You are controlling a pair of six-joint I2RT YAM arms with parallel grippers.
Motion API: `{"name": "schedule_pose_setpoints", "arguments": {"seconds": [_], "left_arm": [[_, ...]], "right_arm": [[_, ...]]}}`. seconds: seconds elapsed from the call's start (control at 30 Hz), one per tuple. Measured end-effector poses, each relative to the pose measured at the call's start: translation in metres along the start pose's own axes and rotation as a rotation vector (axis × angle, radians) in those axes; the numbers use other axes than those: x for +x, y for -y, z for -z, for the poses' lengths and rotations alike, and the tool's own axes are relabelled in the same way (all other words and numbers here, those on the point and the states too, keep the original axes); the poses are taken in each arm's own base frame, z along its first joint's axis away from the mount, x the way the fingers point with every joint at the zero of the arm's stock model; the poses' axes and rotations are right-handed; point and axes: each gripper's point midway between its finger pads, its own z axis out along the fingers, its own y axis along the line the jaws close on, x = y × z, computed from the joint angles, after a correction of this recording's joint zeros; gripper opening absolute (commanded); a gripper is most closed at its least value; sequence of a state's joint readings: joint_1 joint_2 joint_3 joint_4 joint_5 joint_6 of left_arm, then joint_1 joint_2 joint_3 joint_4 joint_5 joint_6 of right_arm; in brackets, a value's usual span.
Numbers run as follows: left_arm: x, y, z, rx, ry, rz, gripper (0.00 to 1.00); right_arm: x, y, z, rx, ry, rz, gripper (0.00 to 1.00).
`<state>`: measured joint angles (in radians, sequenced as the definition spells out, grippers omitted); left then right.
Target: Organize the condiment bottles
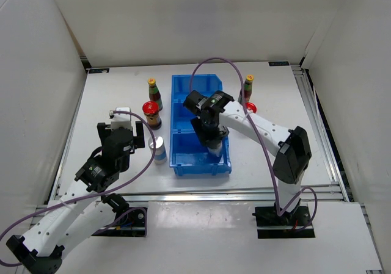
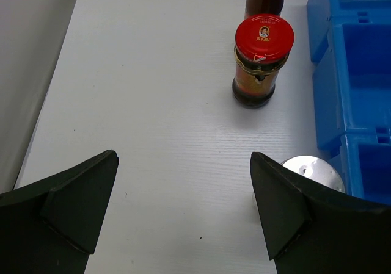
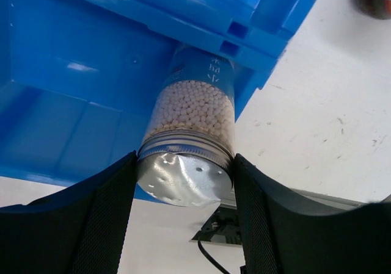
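Note:
Next, my left gripper closes on the silver top (image 1: 157, 141) (image 2: 314, 173) of the second silver-topped bottle, which is standing on the table next to the blue bin's near compartment.
My right gripper (image 1: 212, 146) is shut on a white-blue silver-topped bottle (image 3: 195, 112), holding it by its silver top over the near compartment of the blue bin (image 1: 183, 103). The bottle's base is down by the bin's wall (image 3: 91, 60). My left gripper (image 1: 124, 129) is open and empty (image 2: 183, 207) over the table left of the bin. The second silver-topped bottle (image 1: 159, 149) stands just by its right finger (image 2: 313, 171). A red-lidded jar (image 1: 151, 115) (image 2: 263, 57) and a slim yellow-capped bottle (image 1: 154, 93) stand ahead of it. The other slim bottle (image 1: 248, 88) and red-lidded jar (image 1: 251, 108) stand right of the bin.
The bin's three compartments run from far to near in the middle of the table. White walls close in the table on the left, the right and the back. The right arm's forearm (image 1: 256, 124) passes in front of the jar on the right.

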<state>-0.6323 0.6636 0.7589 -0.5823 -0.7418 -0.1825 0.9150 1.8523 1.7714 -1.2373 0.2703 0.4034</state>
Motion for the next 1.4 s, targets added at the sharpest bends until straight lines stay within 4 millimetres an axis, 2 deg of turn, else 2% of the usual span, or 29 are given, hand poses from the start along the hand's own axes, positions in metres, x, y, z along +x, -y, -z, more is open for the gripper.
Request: {"name": "schedule_pose_setpoints", "arguments": {"seconds": [0.1, 0.37, 0.57, 0.67, 0.7, 0.83, 0.93, 1.07, 1.27, 1.33, 1.4], "left_arm": [[0.000, 0.000, 0.000, 0.000, 0.000, 0.000, 1.00], [0.000, 0.000, 0.000, 0.000, 0.000, 0.000, 1.00], [0.000, 0.000, 0.000, 0.000, 0.000, 0.000, 1.00], [0.000, 0.000, 0.000, 0.000, 0.000, 0.000, 1.00], [0.000, 0.000, 0.000, 0.000, 0.000, 0.000, 1.00], [0.000, 0.000, 0.000, 0.000, 0.000, 0.000, 1.00], [0.000, 0.000, 0.000, 0.000, 0.000, 0.000, 1.00], [0.000, 0.000, 0.000, 0.000, -0.001, -0.001, 1.00], [0.001, 0.002, 0.000, 0.007, -0.004, 0.007, 1.00], [0.002, 0.007, 0.000, 0.035, -0.010, 0.017, 1.00], [0.004, 0.014, 0.002, 0.081, -0.021, 0.020, 1.00]], "right_arm": [[0.001, 0.000, -0.003, -0.021, -0.004, -0.006, 0.48], [-0.006, 0.012, -0.006, -0.111, 0.012, -0.096, 0.48], [-0.009, 0.014, -0.008, -0.130, 0.022, -0.113, 0.61], [-0.009, 0.012, -0.009, -0.141, 0.027, -0.116, 0.76], [-0.008, 0.010, -0.010, -0.149, 0.023, -0.117, 0.99], [-0.002, 0.008, -0.016, -0.155, 0.000, -0.125, 0.99], [-0.005, 0.010, -0.015, -0.141, 0.019, -0.130, 0.99], [-0.014, 0.020, 0.002, -0.104, 0.106, -0.139, 0.99], [-0.044, 0.043, 0.056, -0.013, 0.340, -0.201, 0.99], [-0.044, 0.051, 0.076, 0.027, 0.425, -0.261, 0.99], [-0.035, 0.057, 0.091, 0.054, 0.509, -0.333, 0.99]]}}
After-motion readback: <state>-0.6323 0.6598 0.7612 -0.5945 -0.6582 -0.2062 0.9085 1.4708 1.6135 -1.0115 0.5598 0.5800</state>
